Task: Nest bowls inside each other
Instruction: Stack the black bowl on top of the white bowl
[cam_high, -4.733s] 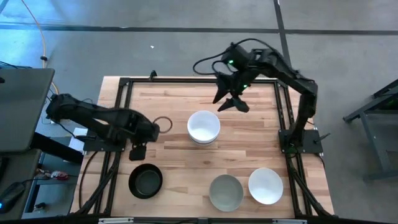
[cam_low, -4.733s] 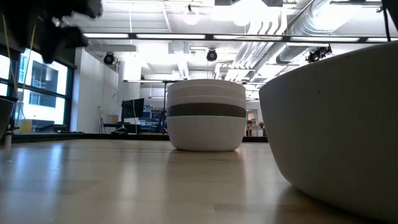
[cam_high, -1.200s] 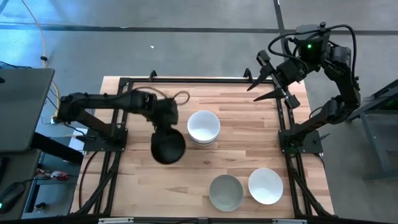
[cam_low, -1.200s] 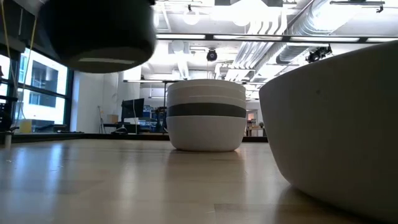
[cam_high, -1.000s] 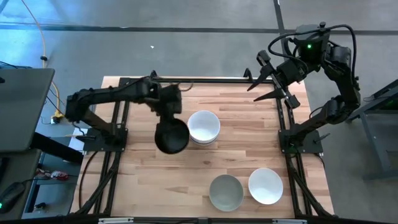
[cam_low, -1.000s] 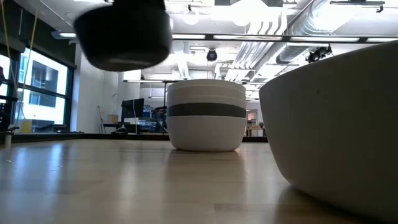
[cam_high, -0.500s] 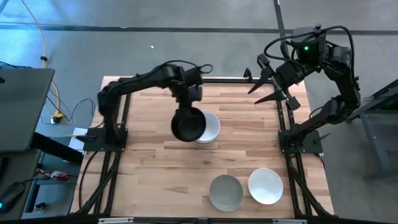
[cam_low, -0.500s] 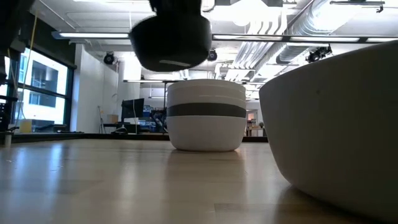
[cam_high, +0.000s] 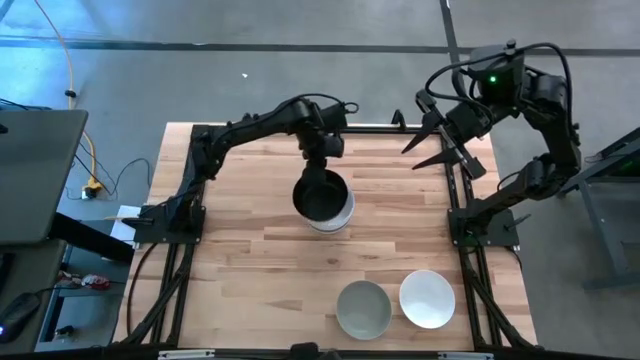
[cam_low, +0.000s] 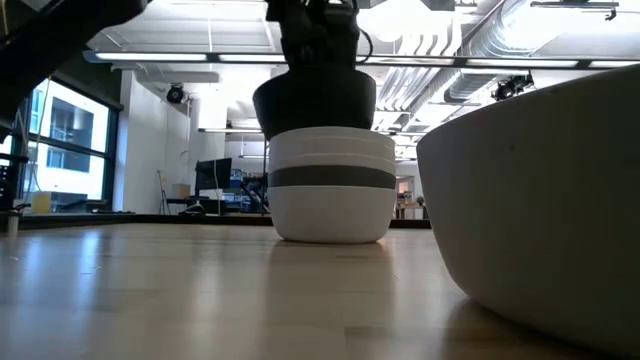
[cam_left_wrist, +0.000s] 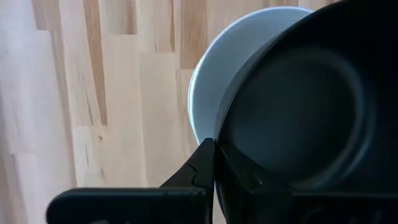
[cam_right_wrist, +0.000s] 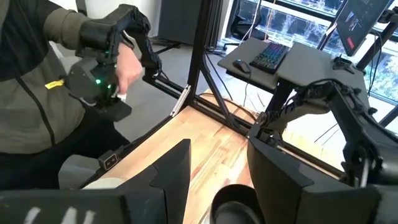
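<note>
Next, I let go of the black bowl with my left gripper inside the top of the white bowl stack (cam_high: 323, 206) (cam_left_wrist: 286, 106) in the middle of the table.
My left gripper (cam_high: 322, 152) is shut on a black bowl (cam_high: 320, 196), which hangs over the stack of white bowls (cam_high: 340, 214) at mid-table. In the low view the black bowl (cam_low: 315, 102) has its base down at the stack's top rim (cam_low: 330, 135); I cannot tell whether they touch. The stack (cam_low: 330, 205) has a dark grey band between its white rims and rests on its base. My right gripper (cam_high: 440, 142) hangs open, high over the far right corner, with nothing between its fingers. A grey bowl (cam_high: 363, 308) and a white bowl (cam_high: 427, 298) sit near the front edge. My left gripper pinches the black bowl's rim (cam_left_wrist: 219, 149) on the bowl's far side, one finger inside the bowl and one outside. The fingers (cam_left_wrist: 198, 169) come from above, pointing down. The bowl hangs below them with its opening up, over the white stack (cam_left_wrist: 217, 81).
The wooden table (cam_high: 250, 260) is bare on its left half and in front of the stack. A black frame rail (cam_high: 300, 130) runs along the far edge. At the table's front edge a person (cam_right_wrist: 56, 74) holds controller handles. The big pale bowl (cam_low: 540, 200) stands close to the low camera.
My left gripper has carried the black bowl toward the table's right and far edges, from beside the stack to over it. It has also come up a little, so the bowl's base now stands at the stack's top rim. The bowl has stayed upright.
</note>
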